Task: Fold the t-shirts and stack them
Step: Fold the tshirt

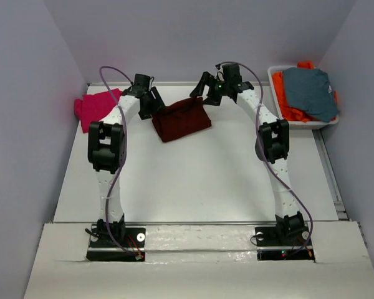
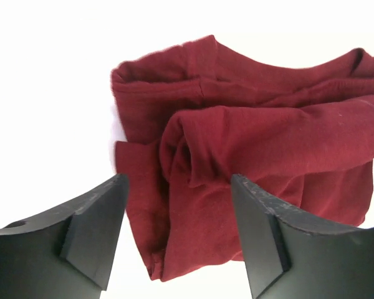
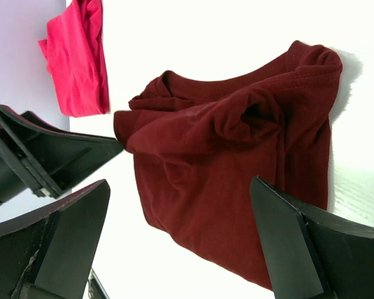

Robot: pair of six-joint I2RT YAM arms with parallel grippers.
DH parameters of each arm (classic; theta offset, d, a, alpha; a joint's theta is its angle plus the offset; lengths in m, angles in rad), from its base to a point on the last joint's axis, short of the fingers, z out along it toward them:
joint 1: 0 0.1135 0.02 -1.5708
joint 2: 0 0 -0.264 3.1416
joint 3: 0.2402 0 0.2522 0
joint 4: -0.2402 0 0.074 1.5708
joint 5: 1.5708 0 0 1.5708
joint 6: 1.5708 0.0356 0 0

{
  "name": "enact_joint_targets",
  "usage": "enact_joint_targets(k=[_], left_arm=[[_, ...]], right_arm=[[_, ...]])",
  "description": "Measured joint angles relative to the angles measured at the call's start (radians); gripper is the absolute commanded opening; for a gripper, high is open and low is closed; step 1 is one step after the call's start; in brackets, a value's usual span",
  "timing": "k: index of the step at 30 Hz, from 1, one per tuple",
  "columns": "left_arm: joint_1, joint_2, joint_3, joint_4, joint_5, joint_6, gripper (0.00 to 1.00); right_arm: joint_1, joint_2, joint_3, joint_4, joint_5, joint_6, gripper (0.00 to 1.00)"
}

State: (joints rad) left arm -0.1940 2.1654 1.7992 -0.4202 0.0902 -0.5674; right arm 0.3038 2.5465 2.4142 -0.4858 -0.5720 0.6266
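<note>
The maroon t-shirt is at the back with its flap [image 3: 257, 134] bunched up, so next both my grippers should press down on it and pull the t-shirt nearer before folding it.
The dark maroon t-shirt [image 1: 181, 118] lies folded into a loose rectangle at the back middle of the table. My left gripper [image 1: 151, 103] hovers open over its left end; in the left wrist view the maroon t-shirt [image 2: 255, 143] lies below the spread left gripper [image 2: 179, 187], not gripped. My right gripper [image 1: 207, 87] stands wide open just above the shirt's far right corner, and the maroon t-shirt [image 3: 237, 156] shows beneath the right gripper [image 3: 181, 187]. A magenta-pink t-shirt [image 1: 95, 107] lies folded at the back left, also visible as the pink t-shirt [image 3: 78, 56].
A white bin [image 1: 311, 124] at the back right holds a grey-blue garment [image 1: 308, 90] on top of an orange garment [image 1: 285, 103]. Grey walls close in the table on the left, back and right. The left arm's fingers [image 3: 50, 156] show in the right wrist view.
</note>
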Motion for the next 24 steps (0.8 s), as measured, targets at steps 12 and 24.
enact_joint_targets(k=[12, 24], left_arm=[[-0.005, -0.064, 0.058, -0.021, -0.01, 0.034, 0.77], [-0.097, -0.008, 0.148, -0.078, 0.176, 0.117, 0.72]], right_arm=[[-0.002, -0.027, -0.122, -0.032, -0.035, -0.01, 0.72], [-0.002, -0.12, -0.158, -0.069, -0.049, -0.005, 0.52]])
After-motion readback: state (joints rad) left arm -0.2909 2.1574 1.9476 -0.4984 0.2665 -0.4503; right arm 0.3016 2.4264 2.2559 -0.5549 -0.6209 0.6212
